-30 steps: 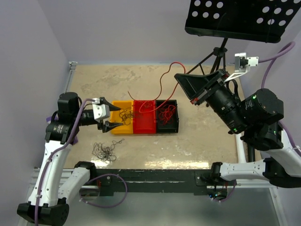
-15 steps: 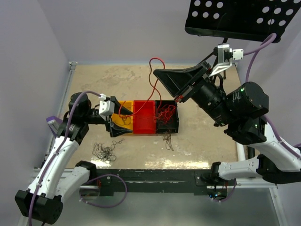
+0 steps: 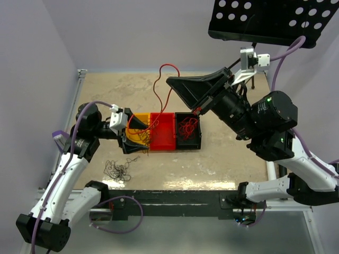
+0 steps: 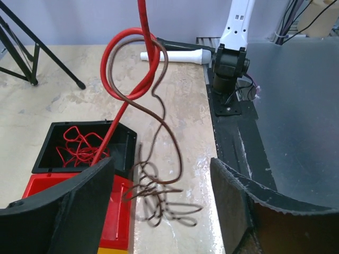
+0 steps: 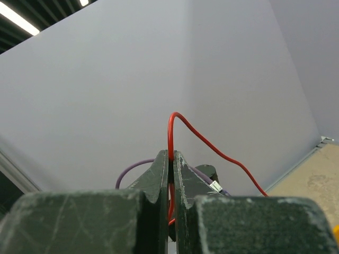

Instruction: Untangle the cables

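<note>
Next, my left gripper pinches a part of the brown cable (image 4: 172, 137) while my right gripper pulls the red cable away, because the brown cable hangs in the red cable's loop.
My right gripper (image 3: 170, 83) is raised above the table's middle and shut on a long red cable (image 3: 161, 79), which loops up and drops toward the bins. In the right wrist view the red cable (image 5: 212, 145) is pinched between the closed tips of that gripper (image 5: 170, 159). My left gripper (image 3: 136, 135) is open at the yellow bin (image 3: 142, 117). Between the wide-apart fingers of the left gripper (image 4: 159, 206) hangs a curly brown cable (image 4: 164, 174), hooked on the red cable (image 4: 142, 47). A dark cable pile (image 3: 117, 170) lies on the table.
A red bin (image 3: 163, 138) and a black bin (image 3: 197, 138) holding red cables (image 3: 186, 127) adjoin the yellow one. A black perforated music stand (image 3: 270, 21) hangs over the back right, its tripod (image 3: 238, 63) on the table. Walls close in on the left and behind.
The right arm has swung left and carried the red cable's loop with it. My left gripper has opened wider and shifted right over the yellow bin.
</note>
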You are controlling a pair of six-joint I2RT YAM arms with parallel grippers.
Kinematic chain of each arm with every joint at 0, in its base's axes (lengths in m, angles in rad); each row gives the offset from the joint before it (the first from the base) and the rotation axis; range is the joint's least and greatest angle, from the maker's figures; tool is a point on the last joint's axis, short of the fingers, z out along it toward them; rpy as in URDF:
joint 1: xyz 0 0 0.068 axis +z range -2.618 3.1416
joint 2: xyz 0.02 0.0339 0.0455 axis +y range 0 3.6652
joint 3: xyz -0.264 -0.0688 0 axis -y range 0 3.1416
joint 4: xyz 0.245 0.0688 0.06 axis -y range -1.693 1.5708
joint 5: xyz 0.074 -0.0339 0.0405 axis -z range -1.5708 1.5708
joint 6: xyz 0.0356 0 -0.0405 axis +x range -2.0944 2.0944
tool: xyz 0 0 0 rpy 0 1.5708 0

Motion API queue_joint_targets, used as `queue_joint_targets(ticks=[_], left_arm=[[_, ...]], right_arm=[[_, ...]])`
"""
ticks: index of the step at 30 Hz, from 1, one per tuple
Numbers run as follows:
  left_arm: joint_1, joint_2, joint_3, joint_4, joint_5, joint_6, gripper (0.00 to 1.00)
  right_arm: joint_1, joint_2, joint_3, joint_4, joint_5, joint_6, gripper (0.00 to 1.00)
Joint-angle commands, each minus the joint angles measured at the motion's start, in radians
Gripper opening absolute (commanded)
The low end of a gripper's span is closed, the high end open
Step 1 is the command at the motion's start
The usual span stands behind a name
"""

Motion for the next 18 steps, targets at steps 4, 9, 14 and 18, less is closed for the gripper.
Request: queue_joint_targets(ticks=[4,9,14,18], left_arm=[[-0.005,0.004,0.042,0.104,-0.015,-0.08,0.6],[-0.005,0.007,0.028,0.195,-0.018,-0.164,0.25],[-0.005,0.004,0.026,0.212,0.01,-0.194,0.42],[-0.005,-0.002,0.026,0.198,0.048,-0.194,0.6]], right_arm=[[0.002,0.003,0.007,0.053,-0.046,0.009,0.0],[0.002,0.004,-0.019,0.057,-0.052,0.018,0.0],[0.002,0.004,-0.041,0.062,-0.047,0.019,0.0],[0.002,0.004,-0.051,0.066,-0.049,0.018,0.0]])
